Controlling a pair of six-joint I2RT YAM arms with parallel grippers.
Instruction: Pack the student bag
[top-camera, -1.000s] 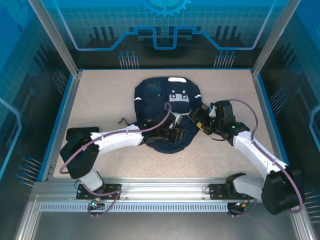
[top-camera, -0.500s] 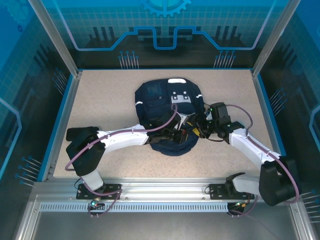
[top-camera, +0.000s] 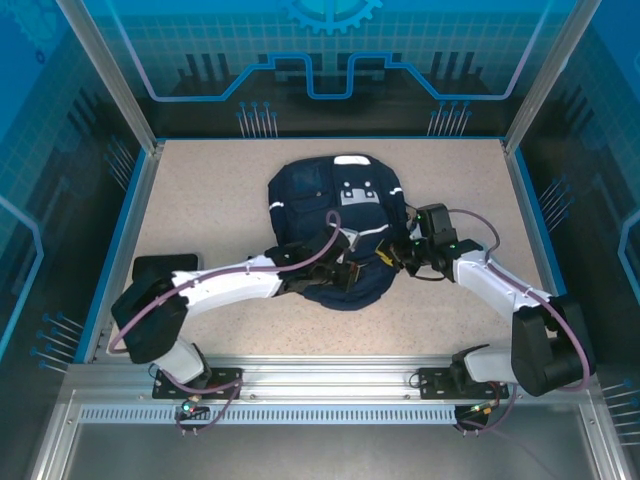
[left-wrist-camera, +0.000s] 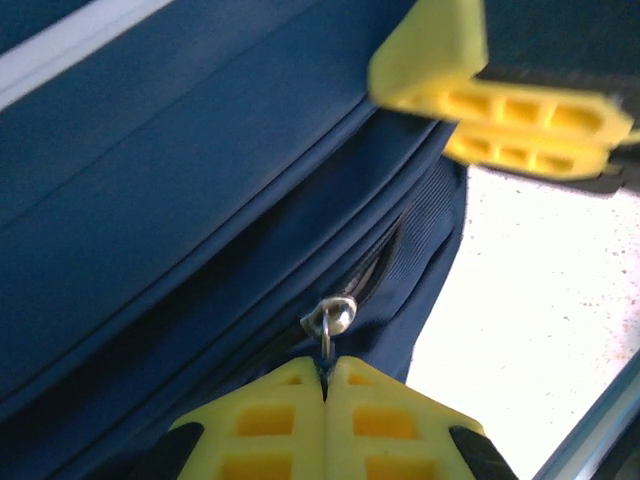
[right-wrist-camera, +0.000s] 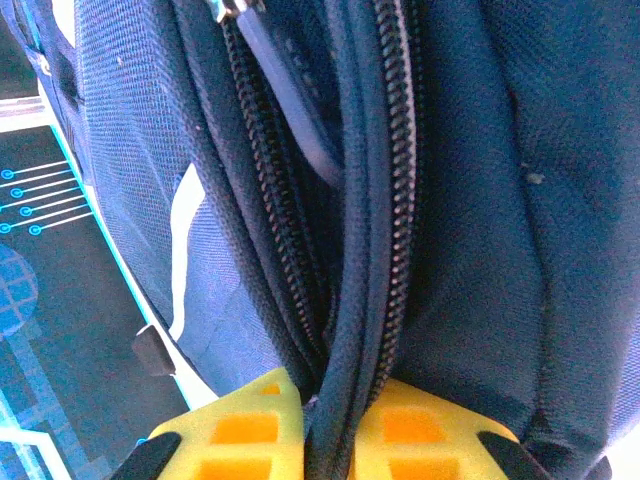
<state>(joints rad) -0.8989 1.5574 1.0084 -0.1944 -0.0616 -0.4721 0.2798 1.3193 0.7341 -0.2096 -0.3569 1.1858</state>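
Zipper teeth enter my right fingers; next I open, grip the bag's fabric (right-wrist-camera: 218, 275) beside the white stripe.
The student bag (top-camera: 335, 200), a navy backpack with white stripes, lies flat in the middle of the table. At the bag's near right edge my left gripper (top-camera: 352, 270) is shut on the metal zipper pull (left-wrist-camera: 335, 318), whose ring is pinched between the yellow fingertips (left-wrist-camera: 290, 400). Just to the right, my right gripper (top-camera: 392, 257) is shut on the bag's zipper edge (right-wrist-camera: 375, 250); the dark zipper tape runs down between its fingers (right-wrist-camera: 250, 420). The right gripper's yellow fingers (left-wrist-camera: 500, 110) show at the top of the left wrist view.
The speckled beige table (top-camera: 200, 200) has blue walls on three sides. A black strap (top-camera: 250, 243) trails left from the bag. An aluminium rail (top-camera: 320, 375) with both arm bases runs along the near edge.
My right gripper moved left onto the bag's edge and closed from wide open onto the zipper edge. The left gripper stayed shut on the pull and shifted slightly.
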